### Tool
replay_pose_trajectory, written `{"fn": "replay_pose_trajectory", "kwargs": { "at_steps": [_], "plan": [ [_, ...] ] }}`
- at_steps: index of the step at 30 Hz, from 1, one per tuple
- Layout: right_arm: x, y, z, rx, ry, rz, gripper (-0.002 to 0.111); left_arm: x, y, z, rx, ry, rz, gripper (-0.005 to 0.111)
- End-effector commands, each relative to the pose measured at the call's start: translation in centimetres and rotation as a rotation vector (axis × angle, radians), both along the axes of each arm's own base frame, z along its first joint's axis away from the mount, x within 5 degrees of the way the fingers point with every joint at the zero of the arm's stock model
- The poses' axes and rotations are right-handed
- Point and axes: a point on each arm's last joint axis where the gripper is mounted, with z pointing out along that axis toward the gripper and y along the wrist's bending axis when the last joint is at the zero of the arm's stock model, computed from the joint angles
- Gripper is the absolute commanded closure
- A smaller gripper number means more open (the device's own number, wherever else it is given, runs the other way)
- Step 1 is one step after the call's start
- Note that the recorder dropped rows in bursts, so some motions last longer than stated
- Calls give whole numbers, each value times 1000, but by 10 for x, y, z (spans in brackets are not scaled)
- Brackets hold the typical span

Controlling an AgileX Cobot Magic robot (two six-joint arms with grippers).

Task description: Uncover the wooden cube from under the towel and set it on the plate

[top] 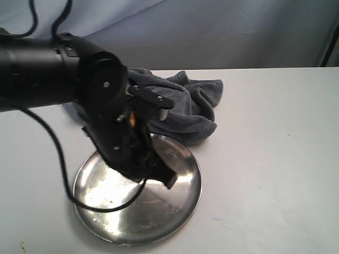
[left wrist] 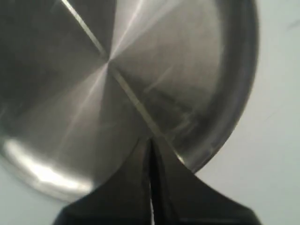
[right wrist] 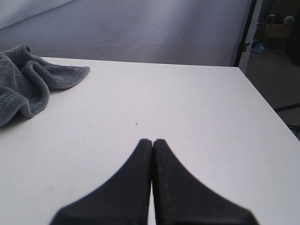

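Next, my left gripper goes to the towel's raised fold (top: 136,82) behind the steel plate and closes there, because the wooden cube must be uncovered.
The steel plate (top: 159,211) lies at the table's front left, and what shows of it holds nothing. My left gripper (top: 168,181) hangs low over the plate's right half, jaws shut with nothing between them. In the left wrist view the shut gripper (left wrist: 149,141) points at the plate (left wrist: 108,61) near its rim. The blue-grey towel (top: 188,103) lies crumpled behind the plate, partly hidden by the left arm. No wooden cube shows in any view. My right gripper (right wrist: 152,140) is shut and empty over bare table, well away from the towel (right wrist: 28,89).
The black left arm (top: 47,69) and its cable (top: 58,159) cover the left of the scene. The white table (top: 275,159) stretches to the right. A grey backdrop stands behind, and the table's right edge (right wrist: 253,93) drops off to the floor.
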Motion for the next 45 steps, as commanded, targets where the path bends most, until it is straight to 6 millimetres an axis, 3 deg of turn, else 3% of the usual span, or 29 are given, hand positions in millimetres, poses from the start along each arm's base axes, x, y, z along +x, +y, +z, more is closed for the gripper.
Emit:
{"fn": "replay_pose_trajectory", "kwargs": {
  "at_steps": [1, 6, 12, 17, 23, 27, 30, 34, 39, 42, 44, 45],
  "plan": [
    [0, 0, -2, 9, 6, 5, 105, 18, -37, 14, -126, -57, 14, 107],
    [0, 0, -2, 9, 6, 5, 105, 50, -56, 42, -228, -117, 99, 107],
    [0, 0, -2, 9, 6, 5, 105, 97, -47, 65, -248, -158, 179, 107],
    [0, 0, -2, 9, 6, 5, 105, 137, -11, 78, -236, -182, 314, 107],
    [0, 0, -2, 9, 6, 5, 105, 160, 49, 84, -120, -191, 413, 107],
    [0, 0, -2, 9, 6, 5, 105, 172, 87, 91, -4, -287, 458, 107],
    [0, 0, -2, 9, 6, 5, 105, 164, 104, 93, 16, -272, 485, 107],
    [0, 0, -2, 9, 6, 5, 105, 134, 117, 82, 37, -205, 468, 107],
    [0, 0, -2, 9, 6, 5, 105, 94, 120, 60, -130, -221, 489, 107],
    [0, 0, -2, 9, 6, 5, 105, 63, 113, 46, -237, -306, 427, 107],
    [0, 0, -2, 9, 6, 5, 105, 41, 96, 40, -261, -332, 331, 107],
    [0, 0, -2, 9, 6, 5, 105, 29, 78, 38, -280, -333, 263, 107]
  ]
}}
